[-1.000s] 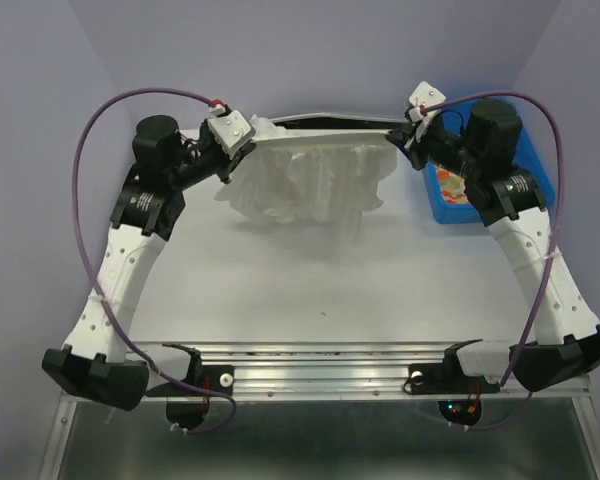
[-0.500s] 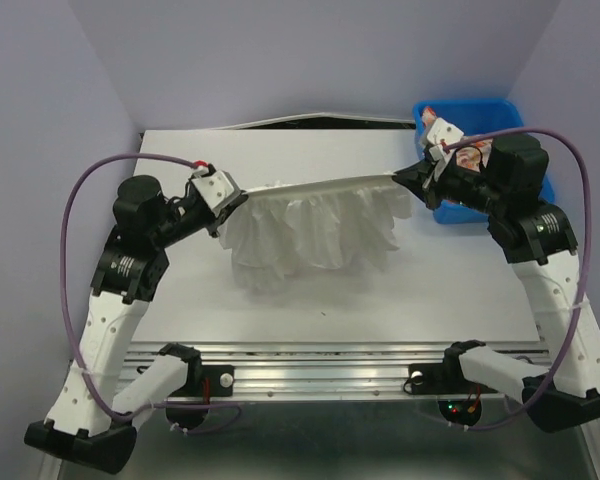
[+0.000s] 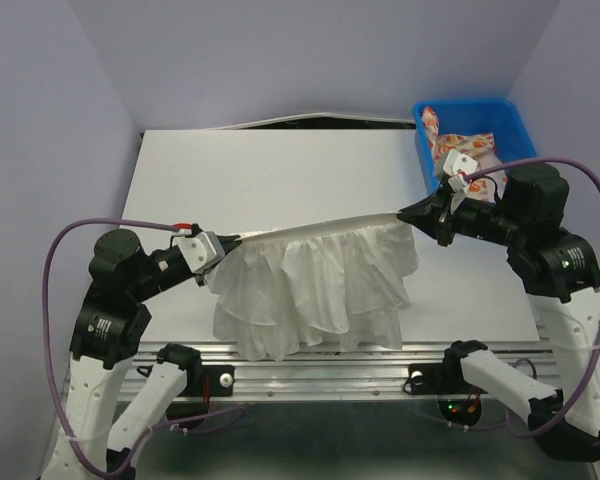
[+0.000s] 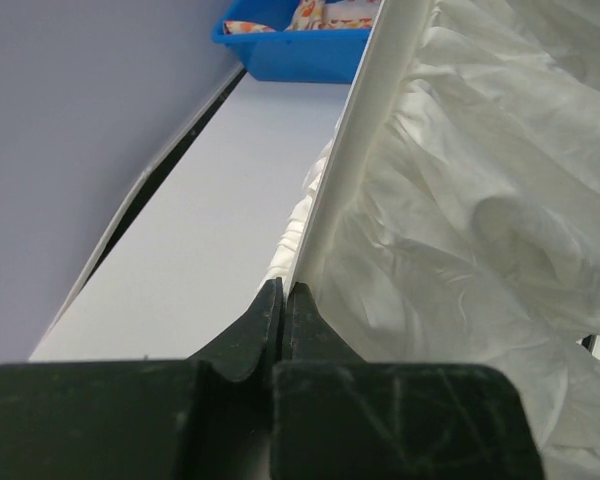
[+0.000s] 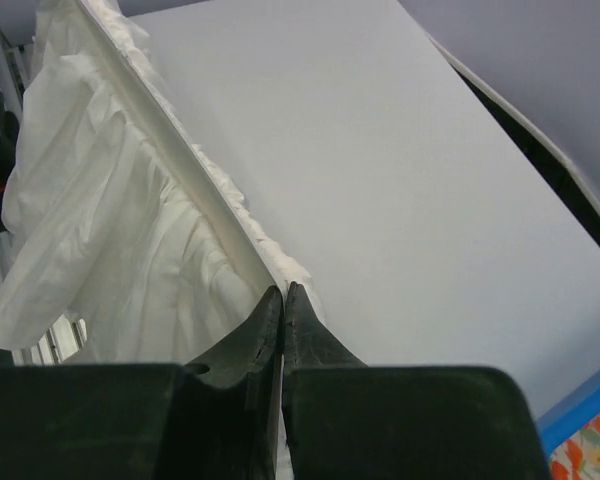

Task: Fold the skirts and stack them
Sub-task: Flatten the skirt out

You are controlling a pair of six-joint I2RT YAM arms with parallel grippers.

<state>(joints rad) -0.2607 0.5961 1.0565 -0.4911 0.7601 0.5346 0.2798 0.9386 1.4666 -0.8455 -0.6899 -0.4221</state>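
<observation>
Next, I let go of the white ruffled skirt, now hanging over the table's near part, with my left gripper, so that it lies flat on the middle of the white table (image 3: 315,229).
The white ruffled skirt (image 3: 315,285) hangs in the air over the near part of the table, its waistband stretched taut between both grippers. My left gripper (image 3: 230,243) is shut on the waistband's left end, seen in the left wrist view (image 4: 283,290). My right gripper (image 3: 410,212) is shut on its right end, seen in the right wrist view (image 5: 283,290). The ruffles (image 4: 480,220) hang down to the table's front edge. The cream skirt with orange print (image 3: 458,150) lies in the blue bin.
The blue plastic bin (image 3: 425,165) stands at the table's far right corner, behind my right arm. The white table (image 3: 280,180) stretches behind the skirt. A metal rail (image 3: 310,360) runs along the front edge.
Both grippers have pulled the white skirt from the table's far edge towards the near edge, keeping the waistband stretched. The bin's contents have come into view.
</observation>
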